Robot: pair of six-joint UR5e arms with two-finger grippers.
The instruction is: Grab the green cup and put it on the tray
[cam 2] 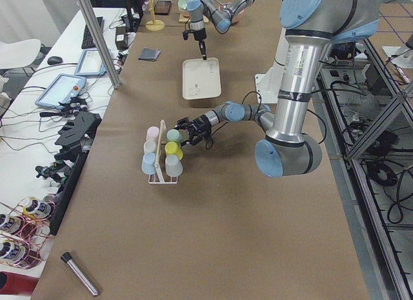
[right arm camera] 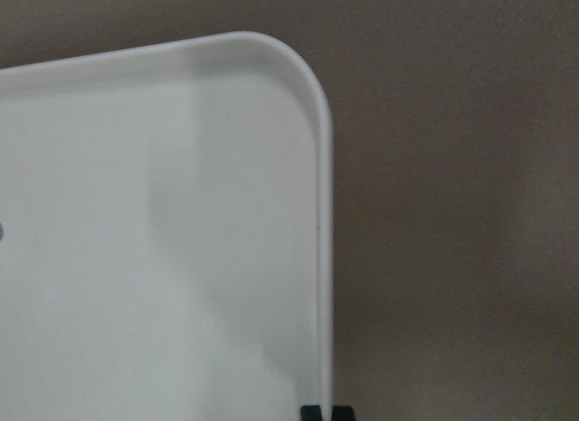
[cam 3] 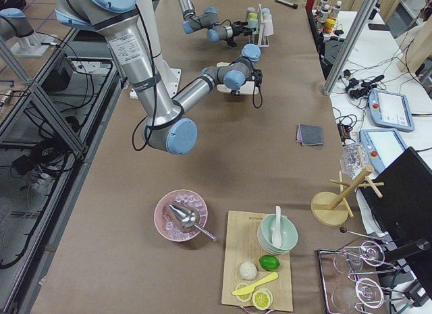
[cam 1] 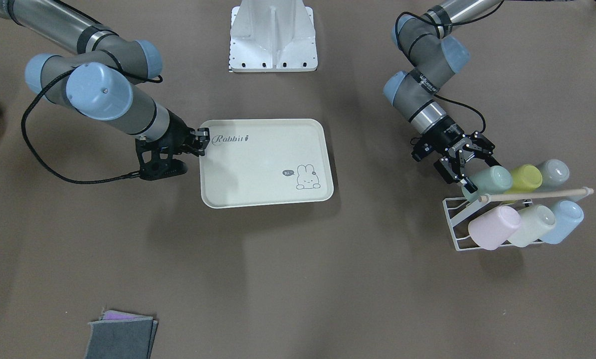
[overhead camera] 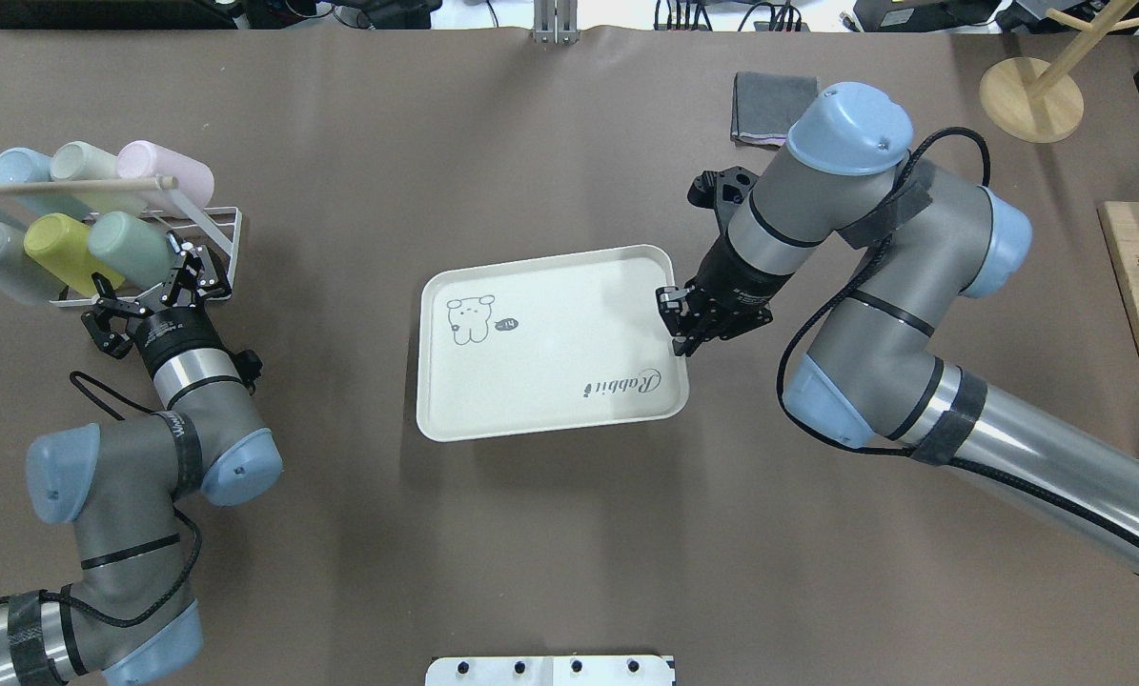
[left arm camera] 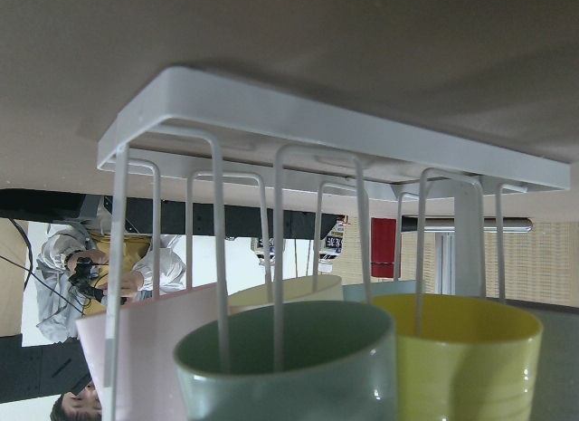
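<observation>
My right gripper will let go of the cream tray on the table before the robot base, closer to the wire rack (cam 1: 304, 169).
The green cup (cam 1: 495, 179) hangs upside down, tilted, on a white wire rack (cam 1: 452, 224), in the back row next to a yellow-green cup (cam 1: 524, 178). My left gripper (cam 1: 481, 174) is open, with its fingers on either side of the green cup's open end. The left wrist view shows the green cup's mouth (left arm camera: 289, 367) close up at the bottom. The cream tray (cam 1: 265, 162) with "Rabbit" script is held just above mid-table. My right gripper (cam 1: 203, 142) is shut on the tray's rim (right arm camera: 324, 258) at its short edge.
The rack also holds pink (cam 1: 494, 227), pale whitish-green (cam 1: 532, 224), blue (cam 1: 564, 219) and grey (cam 1: 552, 172) cups under a wooden rod (cam 1: 537, 195). Grey cloths (cam 1: 120, 339) lie near the table's operator-side edge. The robot base (cam 1: 273, 40) stands behind the tray.
</observation>
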